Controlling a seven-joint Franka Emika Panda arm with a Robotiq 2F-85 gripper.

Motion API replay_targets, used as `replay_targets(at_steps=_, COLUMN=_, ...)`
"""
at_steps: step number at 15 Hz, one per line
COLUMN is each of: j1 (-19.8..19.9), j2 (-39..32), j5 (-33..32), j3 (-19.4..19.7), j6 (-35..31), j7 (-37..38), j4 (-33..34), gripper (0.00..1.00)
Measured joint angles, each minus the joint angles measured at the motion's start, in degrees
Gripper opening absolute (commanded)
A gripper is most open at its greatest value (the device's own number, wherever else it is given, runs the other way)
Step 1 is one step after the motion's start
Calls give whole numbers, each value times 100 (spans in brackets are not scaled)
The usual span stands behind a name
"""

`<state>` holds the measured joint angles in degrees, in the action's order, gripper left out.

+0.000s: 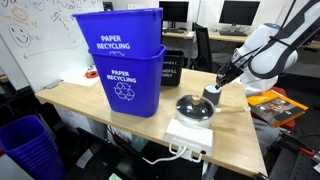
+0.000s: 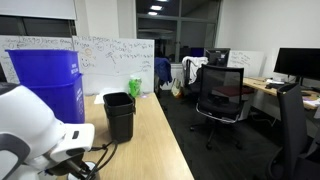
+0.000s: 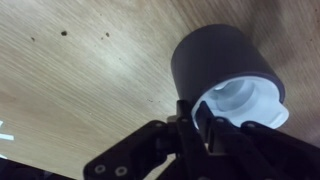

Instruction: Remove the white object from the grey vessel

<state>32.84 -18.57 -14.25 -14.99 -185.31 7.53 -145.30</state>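
I have my gripper straddling both the grey vessel's rim and the white object's edge, so next I open it and pinch the white object alone (image 3: 250, 101) before lifting it.
In the wrist view a grey cylindrical vessel (image 3: 225, 60) lies tilted toward the camera over the wooden table, with a white cup-like object (image 3: 243, 103) nested in its mouth. My gripper (image 3: 194, 118) is closed to a narrow gap on the near rim of the white object. In an exterior view the gripper (image 1: 216, 87) reaches down at the table's right side, with the white object (image 1: 210, 97) at its tip, beside a lidded saucepan. The vessel is plainly visible there. The gripper is partly hidden in the exterior view from behind the arm.
Two stacked blue recycling bins (image 1: 125, 60) stand mid-table. A saucepan with a glass lid (image 1: 193, 107) sits on a white base (image 1: 188, 132) near the front edge. A small black bin (image 2: 119, 114) stands on the table, with office chairs and desks beyond.
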Motion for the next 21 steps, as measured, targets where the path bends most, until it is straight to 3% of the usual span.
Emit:
replay_targets(at_steps=3, j1=3, j2=0, j5=-3, j3=0, j6=0, j7=-10, j4=47, gripper=3)
replay_targets(at_steps=4, j1=3, j2=0, j5=-3, j3=-1, j6=0, j7=-10, j4=64, gripper=32)
replay_targets(at_steps=8, j1=10, j2=0, j5=-3, j3=-77, j6=0, j7=-8, j4=85, gripper=58)
replay_targets(at_steps=9, j1=13, j2=0, j5=-3, j3=-99, j6=0, j7=-8, j4=85, gripper=59)
replay_targets(at_steps=10, j1=16, j2=0, j5=-3, j3=-120, j6=0, j7=-8, j4=85, gripper=55)
replay_targets(at_steps=11, j1=19, j2=0, j5=-3, j3=-136, j6=0, j7=-8, j4=85, gripper=33)
replay_targets(at_steps=13, j1=26, j2=0, j5=-2, j3=-163, j6=0, j7=-8, j4=85, gripper=28)
replay_targets(at_steps=17, j1=88, j2=0, j5=-2, j3=-252, j6=4, j7=-8, j4=93, gripper=2)
replay_targets(at_steps=21, j1=110, j2=5, j5=-3, j3=-275, j6=12, j7=-9, j4=116, gripper=0)
